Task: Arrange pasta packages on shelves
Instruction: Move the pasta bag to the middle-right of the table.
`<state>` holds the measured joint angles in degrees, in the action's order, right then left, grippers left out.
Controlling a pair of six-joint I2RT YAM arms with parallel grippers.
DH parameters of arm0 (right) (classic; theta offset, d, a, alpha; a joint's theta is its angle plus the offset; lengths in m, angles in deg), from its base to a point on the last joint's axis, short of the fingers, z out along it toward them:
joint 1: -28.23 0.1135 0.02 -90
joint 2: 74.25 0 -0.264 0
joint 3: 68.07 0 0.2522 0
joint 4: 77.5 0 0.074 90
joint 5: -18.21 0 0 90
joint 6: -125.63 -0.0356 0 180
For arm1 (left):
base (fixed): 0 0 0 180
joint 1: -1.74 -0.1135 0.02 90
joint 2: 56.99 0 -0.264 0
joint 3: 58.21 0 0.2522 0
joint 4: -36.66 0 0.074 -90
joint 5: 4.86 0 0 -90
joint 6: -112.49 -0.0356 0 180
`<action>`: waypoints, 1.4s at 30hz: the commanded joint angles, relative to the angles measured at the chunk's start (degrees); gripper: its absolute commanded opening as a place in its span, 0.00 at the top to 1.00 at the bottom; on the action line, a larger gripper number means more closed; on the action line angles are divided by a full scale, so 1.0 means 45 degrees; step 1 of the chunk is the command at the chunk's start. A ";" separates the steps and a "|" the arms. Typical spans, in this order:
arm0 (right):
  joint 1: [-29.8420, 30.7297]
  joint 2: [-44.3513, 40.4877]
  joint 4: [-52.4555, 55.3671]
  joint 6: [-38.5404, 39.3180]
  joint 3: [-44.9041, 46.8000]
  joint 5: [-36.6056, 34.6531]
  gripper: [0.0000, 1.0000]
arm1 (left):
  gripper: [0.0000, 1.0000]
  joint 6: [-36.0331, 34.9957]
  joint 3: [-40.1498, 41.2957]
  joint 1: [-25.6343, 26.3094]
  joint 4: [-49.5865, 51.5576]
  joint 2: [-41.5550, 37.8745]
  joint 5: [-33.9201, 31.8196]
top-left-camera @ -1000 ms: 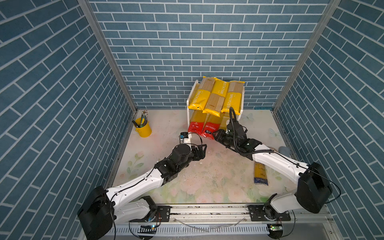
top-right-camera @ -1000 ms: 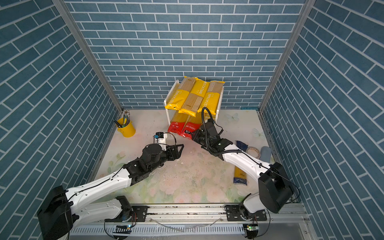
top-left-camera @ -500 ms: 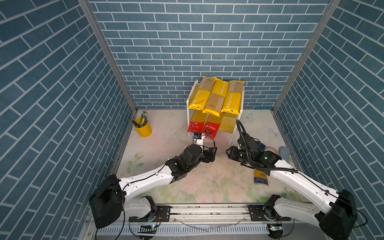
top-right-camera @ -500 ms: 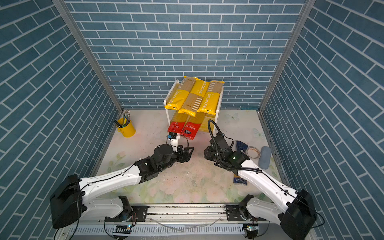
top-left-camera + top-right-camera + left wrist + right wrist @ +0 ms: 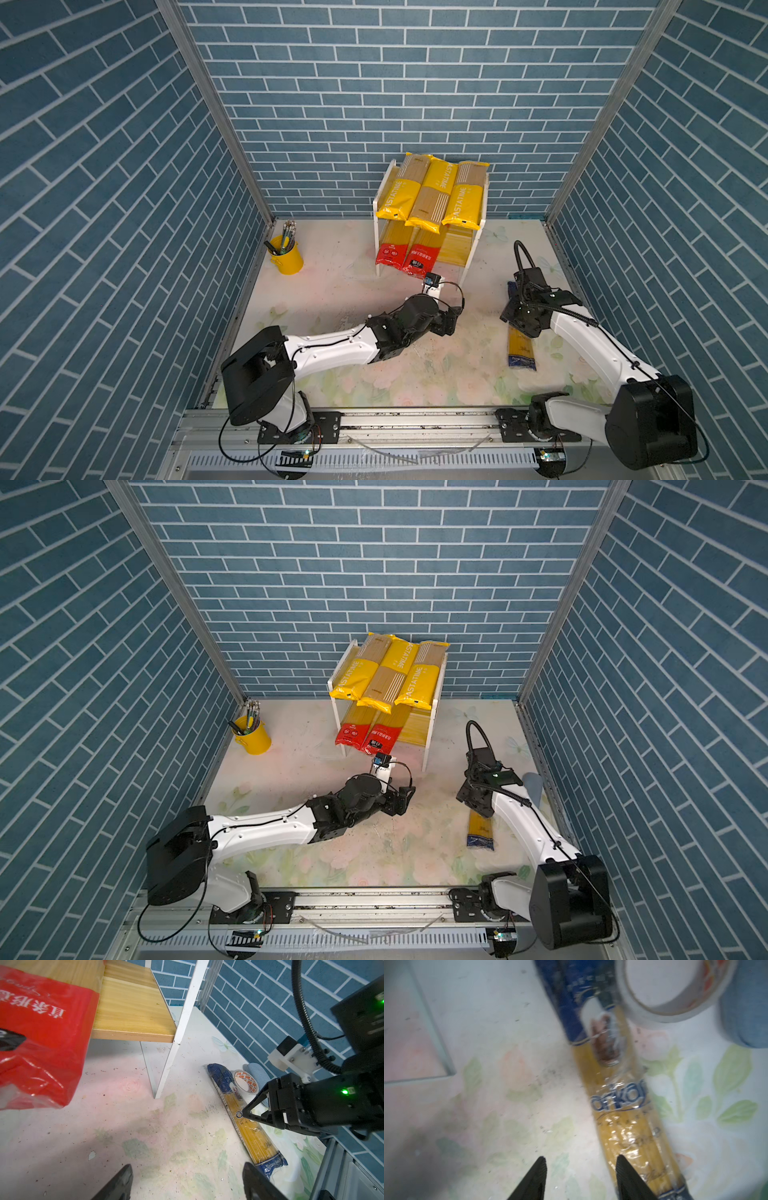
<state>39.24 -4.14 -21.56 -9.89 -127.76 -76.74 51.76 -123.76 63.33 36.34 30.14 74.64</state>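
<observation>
Next, my right gripper closes across the middle of the blue-ended package, at the package's blue lettering [image 5: 517,326] [image 5: 620,1096].
The shelves [image 5: 478,245] stand at the back wall. Three yellow-and-tan pasta packages [image 5: 432,195] lie side by side on the top board; two red-ended ones [image 5: 405,259] lie on the lower board, with bare wood [image 5: 133,1007] beside them. A blue-ended package [image 5: 519,347] lies on the table at the right. My right gripper [image 5: 581,1159] hovers open just over its middle [image 5: 623,1105], one finger over its edge and only table between the jaws. In front of the shelves my left gripper [image 5: 187,1169] is open and holds nothing.
A yellow pencil cup [image 5: 286,257] stands at the back left. A tape roll [image 5: 245,1082] and a blue-grey object [image 5: 257,1070] lie near the right wall, the tape roll next to the far end of the blue-ended package. Brick walls close in three sides.
My right arm has pulled back from the shelves to the right and come down over the blue-ended package, its jaws opening wider. My left arm has swung right, in front of the shelves.
</observation>
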 commanded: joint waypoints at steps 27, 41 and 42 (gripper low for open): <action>0.2807 0.3067 -0.0341 0.0646 -0.0690 0.0309 0.49 | 0.16 -0.0218 0.0190 0.0062 0.0699 -0.0338 -0.0868; 0.3146 0.4157 -0.2723 0.0144 0.0411 0.1363 0.58 | 0.16 0.0311 0.0259 0.0059 0.0630 -0.0181 -0.0713; 0.3359 0.4319 -0.2851 0.0135 0.0285 0.1481 0.59 | 0.16 0.0310 0.0244 0.0065 0.0630 -0.0147 -0.0714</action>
<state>51.34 10.22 -31.55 -7.59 -128.92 -75.82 52.79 -123.36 63.43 38.28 29.51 71.67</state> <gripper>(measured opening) 0.419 0.844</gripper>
